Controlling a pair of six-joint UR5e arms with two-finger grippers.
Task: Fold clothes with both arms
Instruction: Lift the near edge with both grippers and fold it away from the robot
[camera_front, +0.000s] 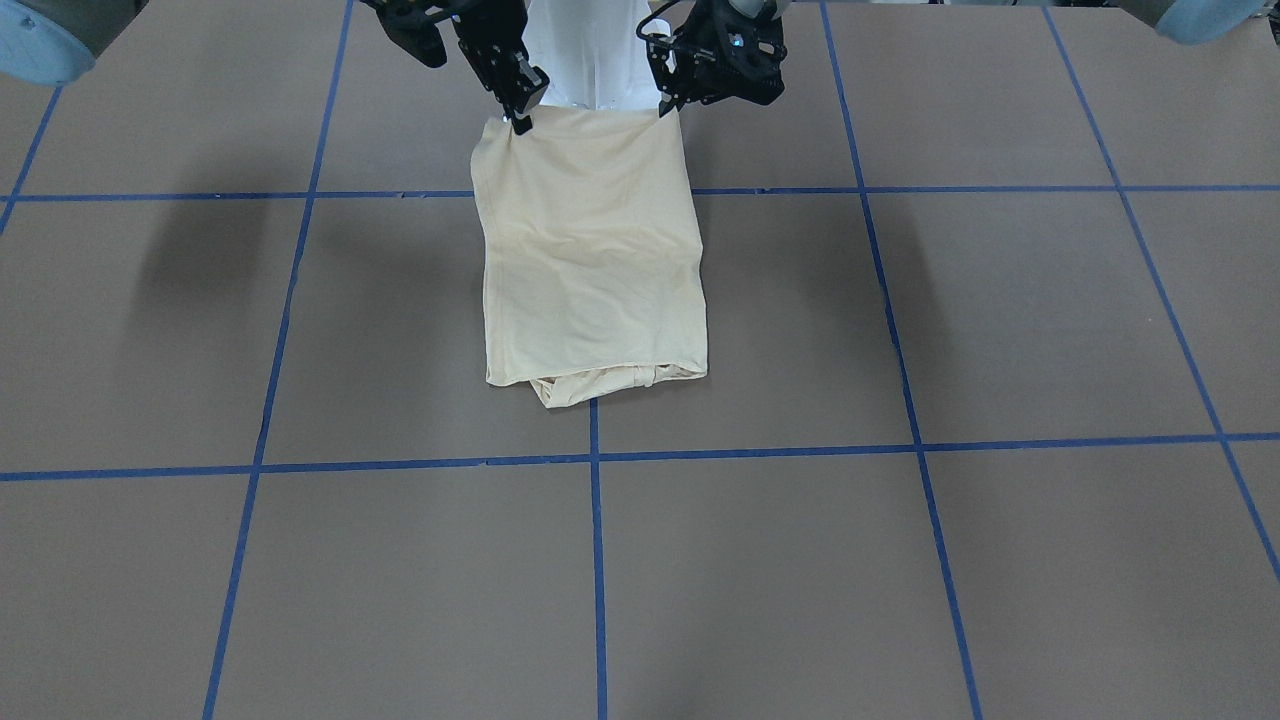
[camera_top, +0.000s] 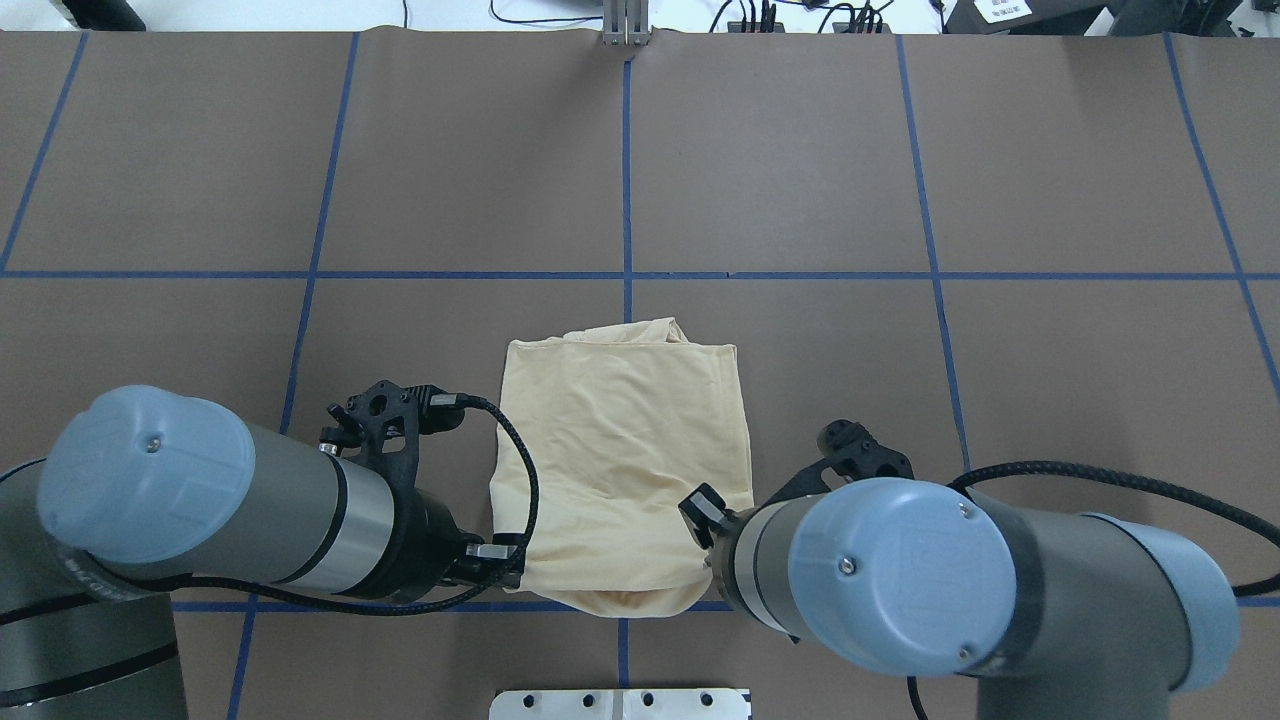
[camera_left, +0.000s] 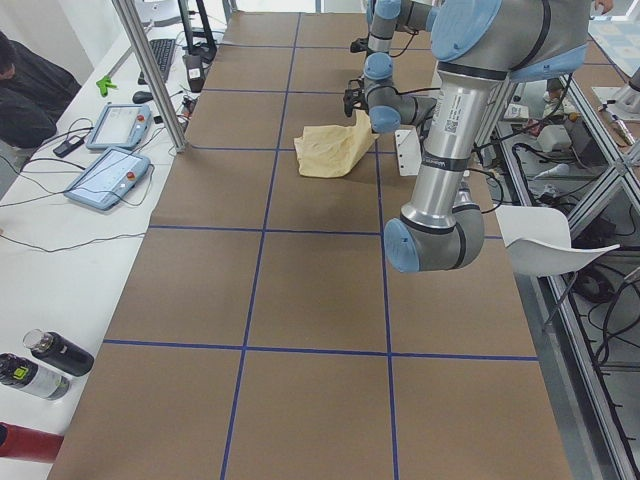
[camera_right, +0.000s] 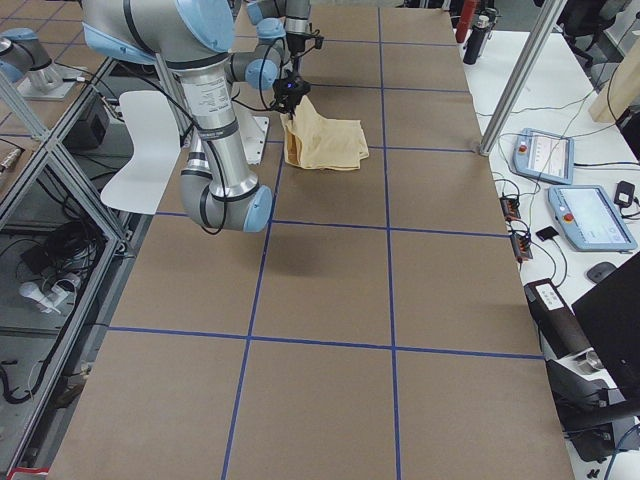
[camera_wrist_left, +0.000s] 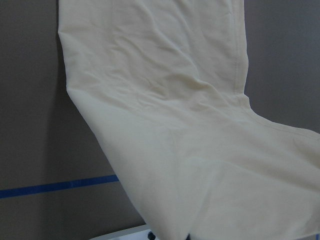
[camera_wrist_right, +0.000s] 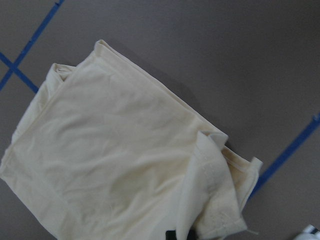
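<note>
I need to use my left gripper to let go of the T-shirt's raised corner, now held up off the table, on the T-shirt's flat far corner (camera_front: 698, 365) along the same side edge.
The clothes are one pale cream T-shirt (camera_front: 595, 250) (camera_top: 625, 450), folded into a tall rectangle on the brown table. Its print is hidden. The edge nearest the robot is raised off the table, while the far end lies flat with a bunched bit sticking out. My left gripper (camera_front: 666, 106) (camera_top: 512, 562) is shut on one raised corner, my right gripper (camera_front: 521, 122) (camera_top: 706, 566) on the other. Both wrist views show the T-shirt (camera_wrist_left: 175, 125) (camera_wrist_right: 115, 160) hanging down from the fingers. The side views show the T-shirt (camera_left: 325, 150) (camera_right: 325, 145) sloping up towards the arms.
Blue tape lines (camera_front: 596, 560) cross the table in a grid. The white pedestal base (camera_top: 620, 703) sits just behind the raised edge. Beside the table a bench carries tablets (camera_left: 105, 175) (camera_right: 590, 215), bottles (camera_left: 50, 355) and a metal post (camera_left: 150, 70).
</note>
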